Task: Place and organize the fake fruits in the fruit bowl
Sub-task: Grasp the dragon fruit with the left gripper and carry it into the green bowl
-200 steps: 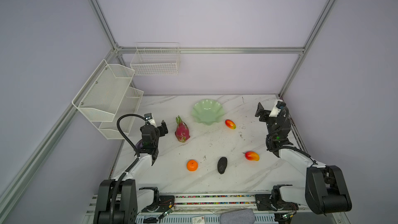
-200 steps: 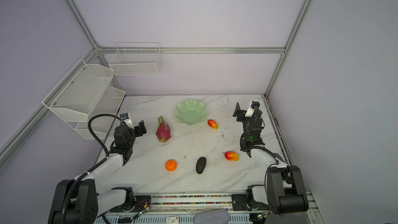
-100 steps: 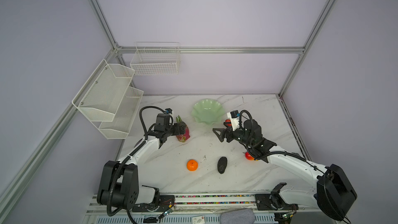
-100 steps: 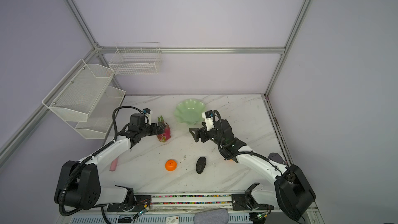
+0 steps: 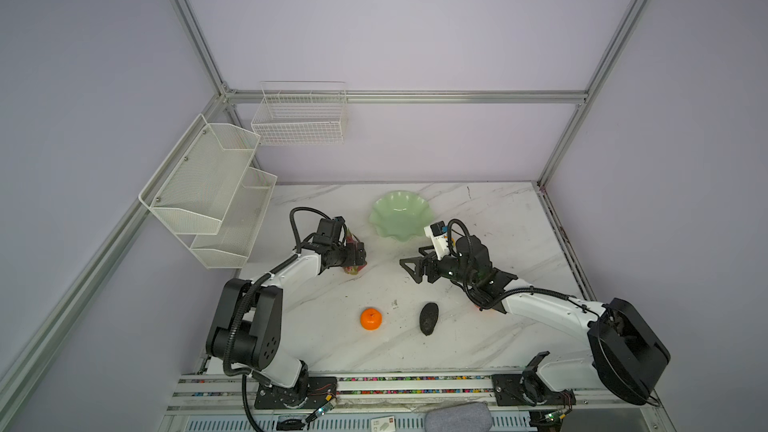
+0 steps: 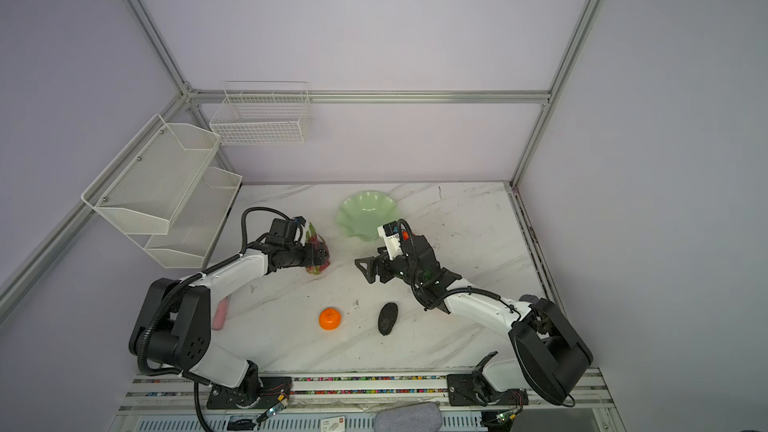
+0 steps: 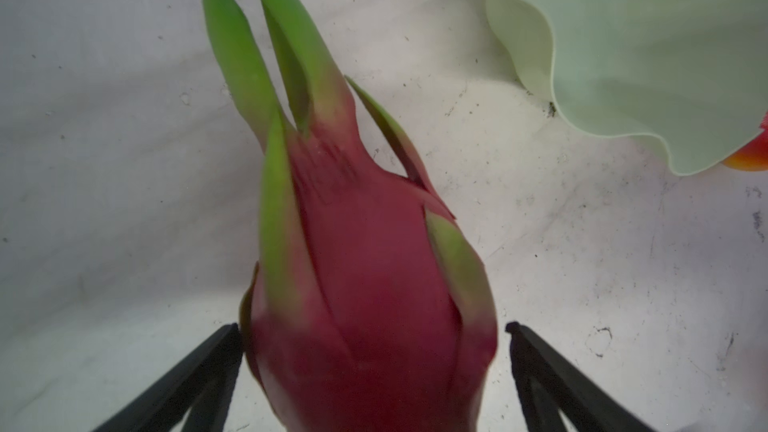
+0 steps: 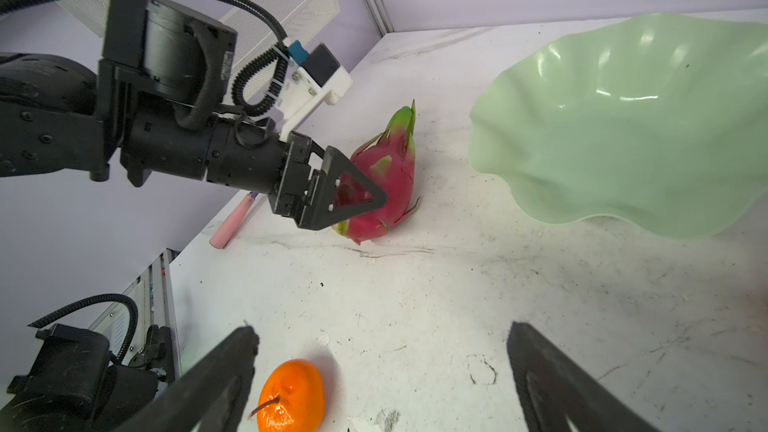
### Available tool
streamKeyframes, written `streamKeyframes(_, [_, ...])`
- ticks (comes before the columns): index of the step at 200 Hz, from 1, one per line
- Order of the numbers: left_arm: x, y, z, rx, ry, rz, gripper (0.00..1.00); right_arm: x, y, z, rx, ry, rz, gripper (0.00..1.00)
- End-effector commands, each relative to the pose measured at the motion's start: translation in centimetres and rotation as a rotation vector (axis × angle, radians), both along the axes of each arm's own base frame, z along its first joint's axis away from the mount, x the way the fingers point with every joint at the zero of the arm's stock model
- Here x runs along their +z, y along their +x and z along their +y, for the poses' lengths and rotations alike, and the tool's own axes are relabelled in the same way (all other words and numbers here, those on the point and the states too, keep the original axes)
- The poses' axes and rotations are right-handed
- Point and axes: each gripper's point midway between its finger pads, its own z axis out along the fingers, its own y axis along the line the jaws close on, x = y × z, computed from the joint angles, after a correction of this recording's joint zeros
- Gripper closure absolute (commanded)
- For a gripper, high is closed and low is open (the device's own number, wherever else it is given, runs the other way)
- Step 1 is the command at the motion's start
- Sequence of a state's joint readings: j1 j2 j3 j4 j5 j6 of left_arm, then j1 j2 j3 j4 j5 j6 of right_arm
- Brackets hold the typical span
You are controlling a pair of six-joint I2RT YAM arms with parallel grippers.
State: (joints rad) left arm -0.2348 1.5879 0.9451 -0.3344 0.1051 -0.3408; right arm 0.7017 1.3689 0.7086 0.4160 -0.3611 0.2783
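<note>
My left gripper should grip the pink dragon fruit at the thick end (image 5: 353, 260) (image 7: 372, 372), opposite its green leaf tips.
The pink dragon fruit (image 5: 351, 271) (image 7: 365, 284) lies on the marble table, left of the mint-green fruit bowl (image 5: 401, 216) (image 8: 623, 126). My left gripper (image 5: 358, 254) (image 7: 372, 328) is open, one finger on each side of the fruit's thick end. A gap shows at one finger. My right gripper (image 5: 411, 271) (image 8: 381, 329) hangs open and empty over bare table in the middle. The orange (image 5: 370, 318) (image 8: 291, 396) and the black avocado (image 5: 429, 318) sit nearer the front. One mango (image 7: 748, 157) peeks out behind the bowl's rim. The bowl is empty.
White wire baskets (image 5: 208, 189) (image 5: 299, 118) hang on the left and back walls. A pink trowel handle (image 6: 220, 313) (image 8: 232, 222) lies at the table's left edge under my left arm. Metal frame posts stand at the corners.
Both arms swung in from the table's sides toward the middle. My left gripper reached the dragon fruit and opened to its widest; my right gripper stayed open.
</note>
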Motion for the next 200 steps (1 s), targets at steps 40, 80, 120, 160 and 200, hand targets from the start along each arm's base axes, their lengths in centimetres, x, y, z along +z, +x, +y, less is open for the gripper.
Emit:
streamKeyframes(40, [3.0, 2.8, -0.5, 0.031, 0.013, -0.07, 0.17, -0.3, 0.7, -0.7, -0.073, -0.003, -0.002, 0.03])
streamKeyframes(80, [7.0, 2.6, 0.5, 0.026, 0.068, -0.145, 0.29, -1.0, 2.6, -1.5, -0.169, -0.029, 0.056, 0.03])
streamKeyframes(120, [15.6, 5.2, -2.5, -0.063, -0.003, -0.343, 0.31, 0.6, 4.7, -4.0, -0.187, 0.052, 0.095, 0.03])
streamKeyframes(160, [19.8, 9.0, -7.6, -0.211, -0.05, -0.439, 0.31, 3.6, 5.6, -6.7, -0.218, 0.122, 0.068, 0.03])
streamKeyframes(200, [19.3, 12.5, -12.3, -0.36, -0.041, -0.461, 0.31, 4.2, 5.9, -8.3, -0.241, 0.14, 0.061, 0.03])
